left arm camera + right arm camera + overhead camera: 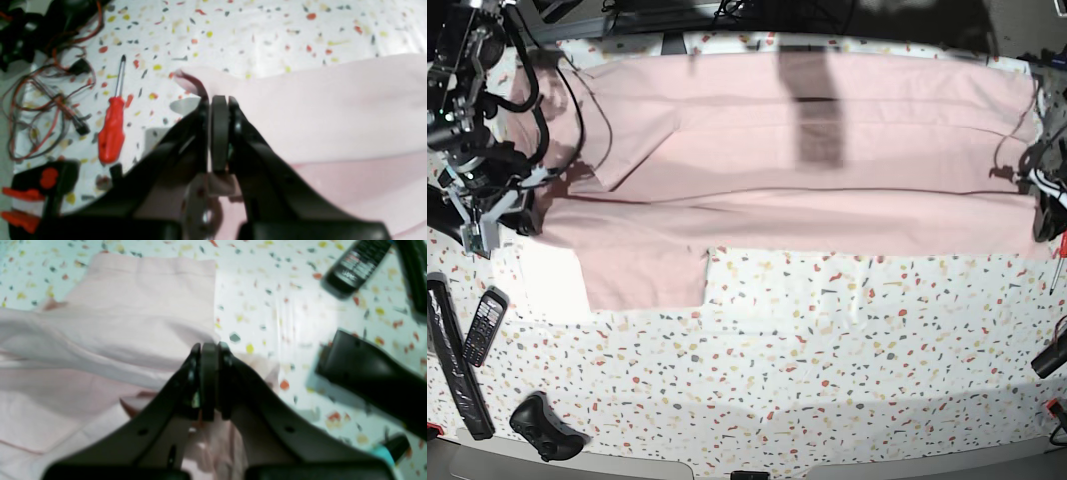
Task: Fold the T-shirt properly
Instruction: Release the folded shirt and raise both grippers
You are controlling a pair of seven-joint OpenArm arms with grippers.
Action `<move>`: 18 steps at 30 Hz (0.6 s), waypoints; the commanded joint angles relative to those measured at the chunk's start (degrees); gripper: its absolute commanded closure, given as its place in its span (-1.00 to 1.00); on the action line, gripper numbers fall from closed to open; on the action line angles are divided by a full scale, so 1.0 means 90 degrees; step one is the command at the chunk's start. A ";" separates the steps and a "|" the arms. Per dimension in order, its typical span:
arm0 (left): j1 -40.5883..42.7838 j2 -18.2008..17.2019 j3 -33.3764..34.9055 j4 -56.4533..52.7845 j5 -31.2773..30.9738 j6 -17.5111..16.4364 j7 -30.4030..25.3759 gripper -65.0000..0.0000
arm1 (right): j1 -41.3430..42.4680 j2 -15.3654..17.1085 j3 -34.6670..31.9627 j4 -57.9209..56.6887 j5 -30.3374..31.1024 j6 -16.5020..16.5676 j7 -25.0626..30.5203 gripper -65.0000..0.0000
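Note:
I need to use my left gripper to let go of the edge of the T-shirt on the shirt's far half (1024, 152), at the end that is nearest the red screwdriver.
The pale pink T-shirt (877, 170) lies stretched in a long band across the far side of the table, with one sleeve (642, 275) pointing toward the near edge. No lettering or print shows. My left gripper (218, 100) is shut on the shirt's edge (317, 110), next to a curled corner of cloth. In the base view that gripper (1039, 212) sits at the shirt's right end. My right gripper (209, 346) is shut on a fold of the shirt (116, 323), at the left end in the base view (522, 195).
A red screwdriver (111, 133) and tangled cables (50, 93) lie beside the left gripper. A remote (355, 266) and a black housing (373, 380) lie near the right gripper. The base view shows a black bar (452, 355) and a game controller (547, 425) at front left.

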 commanded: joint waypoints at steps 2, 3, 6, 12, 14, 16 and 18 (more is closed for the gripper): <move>0.0226 -0.0138 -0.0134 0.0243 -0.0034 0.0015 -0.0131 1.00 | -0.0163 0.0066 0.0172 0.0223 0.0070 0.0126 0.0143 1.00; 0.0342 -0.0136 -0.0160 0.0270 -0.0036 0.0015 -0.0117 1.00 | -0.0257 0.0066 0.0206 0.0240 0.0083 0.0146 0.0146 1.00; 0.0627 -0.0134 -0.0160 0.0274 0.0010 0.0015 -0.0066 1.00 | -0.0498 0.0068 0.0291 0.0255 0.0078 0.0148 0.0143 1.00; 0.0889 -0.0124 -0.0160 0.0274 0.0034 0.0012 0.0109 1.00 | -0.0678 0.0068 0.0488 0.0255 0.0078 0.0146 0.0058 1.00; 0.0925 -0.0124 -0.0160 0.0274 0.0032 0.0012 0.0197 1.00 | -0.0678 0.0068 0.0627 0.0260 0.0078 0.0148 -0.0032 1.00; 0.0967 -0.0124 -0.0160 0.0274 0.0032 0.0005 0.0240 1.00 | -0.0680 0.0068 0.0784 0.0260 0.0080 0.0155 -0.0114 1.00; 0.0993 -0.0121 -0.0160 0.0274 0.0034 -0.0007 0.0255 1.00 | -0.0680 0.0068 0.0930 0.0260 0.0126 0.0270 -0.0192 1.00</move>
